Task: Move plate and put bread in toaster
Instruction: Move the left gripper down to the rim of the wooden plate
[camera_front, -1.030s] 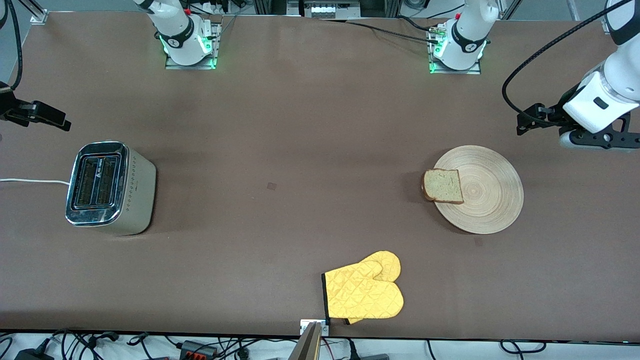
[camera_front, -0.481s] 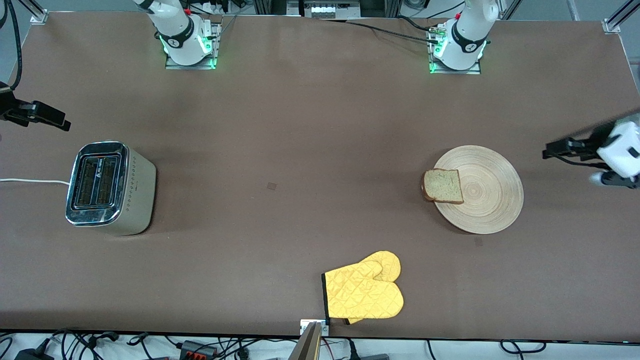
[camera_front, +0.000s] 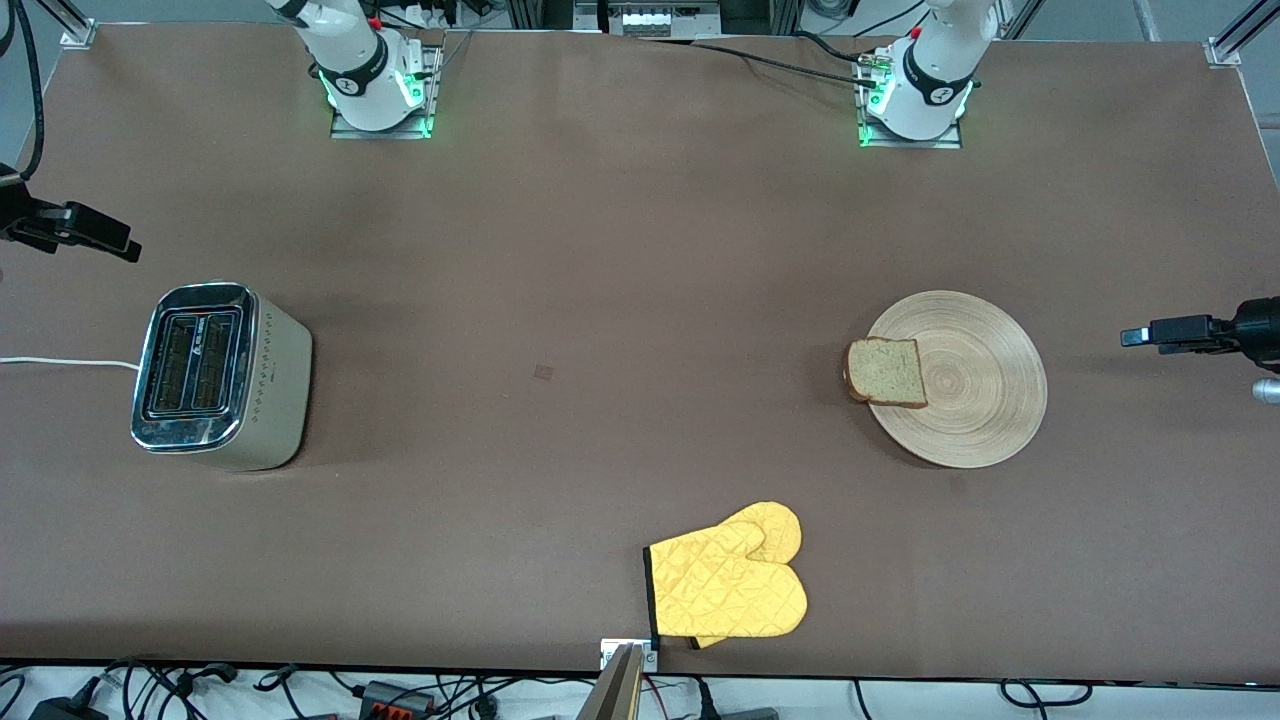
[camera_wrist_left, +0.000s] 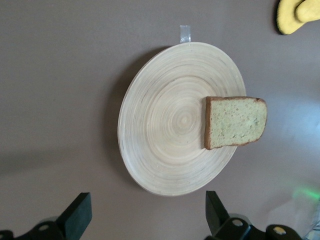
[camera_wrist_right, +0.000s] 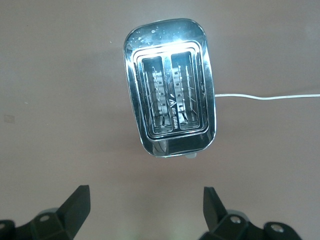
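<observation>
Next, I close my left gripper on the wooden plate's rim (camera_front: 1041, 380) (camera_wrist_left: 120, 137) across from the bread, on the side of the plate away from the toaster.
The light tan wooden plate (camera_front: 975, 390) lies on the table toward the left arm's end. The bread (camera_front: 885, 372) lies on the plate's rim on the side toward the toaster and overhangs it a little. The chrome-topped toaster (camera_front: 220, 375) stands toward the right arm's end with both slots empty. My left gripper (camera_front: 1150, 335) is open and empty over the bare table beside the plate. Its wrist view shows the plate (camera_wrist_left: 170, 130) and bread (camera_wrist_left: 235, 122) ahead of the gripper (camera_wrist_left: 147, 215). My right gripper (camera_front: 100, 240) is open and empty over the table beside the toaster (camera_wrist_right: 170, 100), as its wrist view (camera_wrist_right: 146, 205) shows.
A yellow oven mitt (camera_front: 728, 585) lies near the table's front edge, nearer to the camera than the plate. The toaster's white cord (camera_front: 60, 361) runs off the right arm's end of the table. A wide stretch of brown table lies between toaster and plate.
The left arm has swung away from the plate toward its end of the table, so only its gripper now shows. The right arm, plate, bread and toaster have not moved.
</observation>
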